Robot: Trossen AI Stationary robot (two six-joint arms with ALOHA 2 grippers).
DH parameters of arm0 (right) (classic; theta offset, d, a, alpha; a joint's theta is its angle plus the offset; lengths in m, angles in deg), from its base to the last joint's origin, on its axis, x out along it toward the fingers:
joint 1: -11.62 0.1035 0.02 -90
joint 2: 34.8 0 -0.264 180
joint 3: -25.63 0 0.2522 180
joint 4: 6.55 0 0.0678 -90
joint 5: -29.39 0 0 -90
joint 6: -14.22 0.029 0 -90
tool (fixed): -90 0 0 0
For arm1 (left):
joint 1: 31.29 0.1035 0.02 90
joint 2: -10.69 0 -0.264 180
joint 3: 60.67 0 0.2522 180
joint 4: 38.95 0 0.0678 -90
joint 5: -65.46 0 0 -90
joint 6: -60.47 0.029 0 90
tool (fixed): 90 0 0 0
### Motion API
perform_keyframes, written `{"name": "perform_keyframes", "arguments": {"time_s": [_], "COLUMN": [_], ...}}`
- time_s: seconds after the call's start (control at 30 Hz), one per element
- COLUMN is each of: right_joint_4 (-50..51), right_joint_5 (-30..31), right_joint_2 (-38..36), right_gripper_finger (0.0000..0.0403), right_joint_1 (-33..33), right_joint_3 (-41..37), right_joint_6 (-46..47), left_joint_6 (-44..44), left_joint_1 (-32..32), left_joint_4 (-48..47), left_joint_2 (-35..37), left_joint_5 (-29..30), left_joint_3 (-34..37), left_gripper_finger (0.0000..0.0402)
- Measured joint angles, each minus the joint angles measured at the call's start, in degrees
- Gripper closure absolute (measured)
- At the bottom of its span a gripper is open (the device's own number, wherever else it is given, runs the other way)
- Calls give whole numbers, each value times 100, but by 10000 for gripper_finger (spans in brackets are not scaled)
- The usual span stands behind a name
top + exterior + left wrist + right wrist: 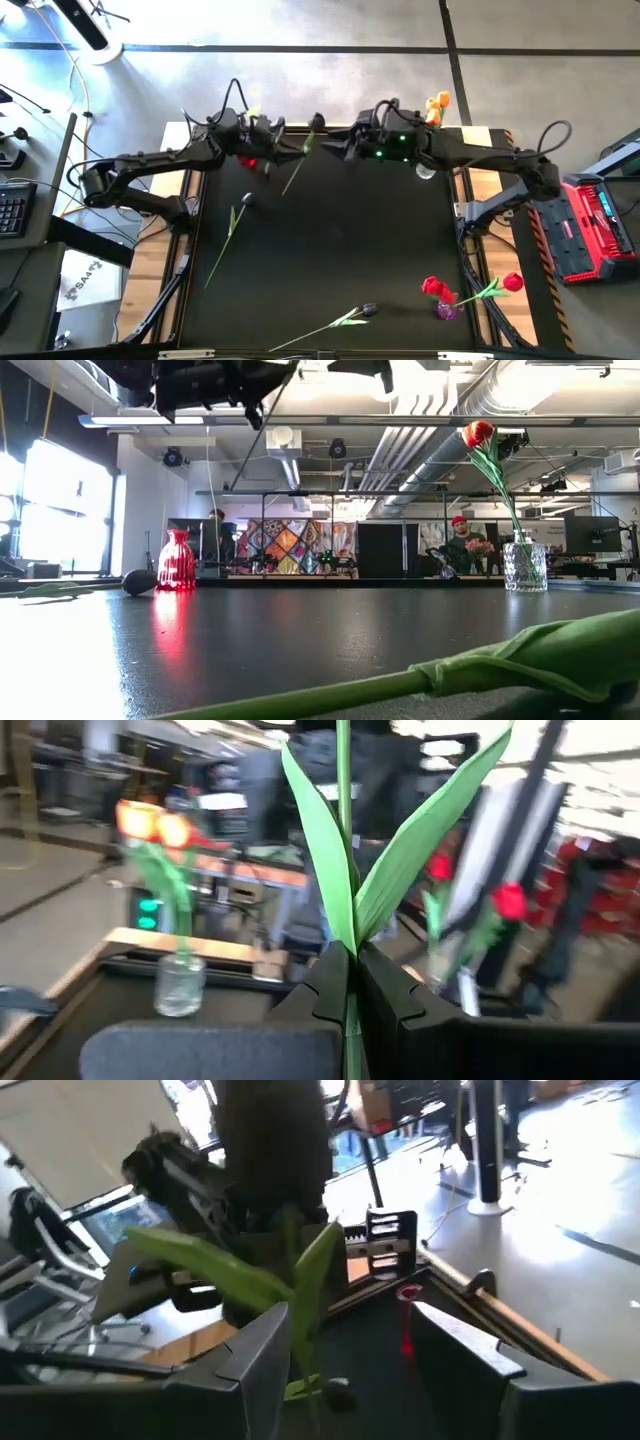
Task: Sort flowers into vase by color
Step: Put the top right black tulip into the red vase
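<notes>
My right gripper will steady the black tulip, as its stem slants in my left gripper, while my left gripper takes it at the leaves' base [350, 928].
My left gripper [290, 143] is shut on a black-headed tulip [318, 122] over the table's far edge. Its stem [292, 178] slants down toward the table and also shows in the low view [262, 422]. My right gripper [335, 146] faces it, open. In the right wrist view its fingers [262, 1350] stand on either side of the tulip's leaves [290, 1280]. Whether they touch the leaves, I cannot tell. A red vase [248, 161] stands under the left arm. Two more black tulips lie flat on the table, one at mid-left [237, 215] and one near the near edge [340, 322]. My left gripper pinches the tulip's stem [346, 935] between its two fingers, just below where the two leaves [400, 850] fork. The fingers lie across the stem. The flower is lifted clear of the table. It stands roughly upright in the hold, with its lower stem hanging below the fingers.
A clear vase with orange tulips [433, 105] stands at the far right corner. A vase with red tulips [447, 305] stands near the right near corner. The dark mat's middle [340, 240] lies bare. People sit in the room beyond [462, 545].
</notes>
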Motion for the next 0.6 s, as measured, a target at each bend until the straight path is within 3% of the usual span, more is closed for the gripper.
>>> {"name": "perform_keyframes", "arguments": {"time_s": [0.37,0.47,0.6], "right_joint_4": [-624,-645,-631], "right_joint_5": [-913,-932,-931], "right_joint_2": [279,277,277], "right_gripper_finger": [219,251,327], "right_joint_1": [29,28,28], "right_joint_3": [-2,-2,-2], "right_joint_6": [-126,-190,-207], "left_joint_6": [211,210,207], "left_joint_1": [-341,-341,-341], "left_joint_4": [-322,-439,-513], "left_joint_2": [-5,-5,-5], "left_joint_5": [-71,-67,-55], "left_joint_3": [0,0,0], "left_gripper_finger": [401,401,401]}}
